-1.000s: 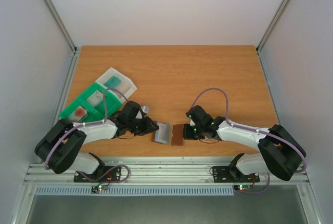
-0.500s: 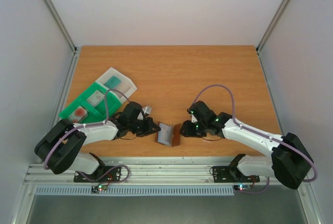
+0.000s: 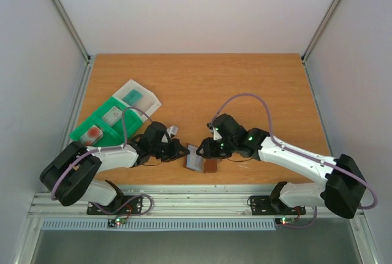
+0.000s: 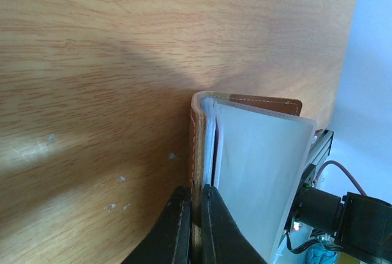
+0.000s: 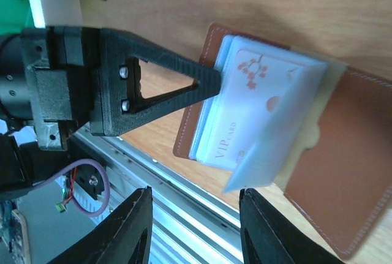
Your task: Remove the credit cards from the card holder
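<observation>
My left gripper needs to open from its grip on the brown cover and pinch the sleeves' edge (image 4: 209,132) while my right gripper presses the raised sleeve flat.
The card holder (image 3: 200,160), a brown bifold wallet with grey-blue inner faces, lies half open near the table's front edge. My left gripper (image 3: 182,151) is shut on its left brown cover, as the left wrist view (image 4: 196,215) shows, with pale sleeves (image 4: 257,172) beside the fingers. My right gripper (image 3: 205,149) is open just above the wallet's right side. In the right wrist view (image 5: 199,227) a pale card (image 5: 245,111) printed "VIP CARD" with red marks sits in the wallet (image 5: 343,172). A red card (image 3: 93,132) and a pale teal card (image 3: 132,95) lie at the far left.
A green compartmented tray (image 3: 101,123) and a clear plastic box (image 3: 138,98) stand at the left, behind my left arm. The metal rail (image 3: 202,199) runs along the table's front edge, right below the wallet.
My right gripper has moved left from the wallet's right edge to over the wallet. The wallet has gone from lying flat open to partly folded up. My left gripper keeps its hold.
</observation>
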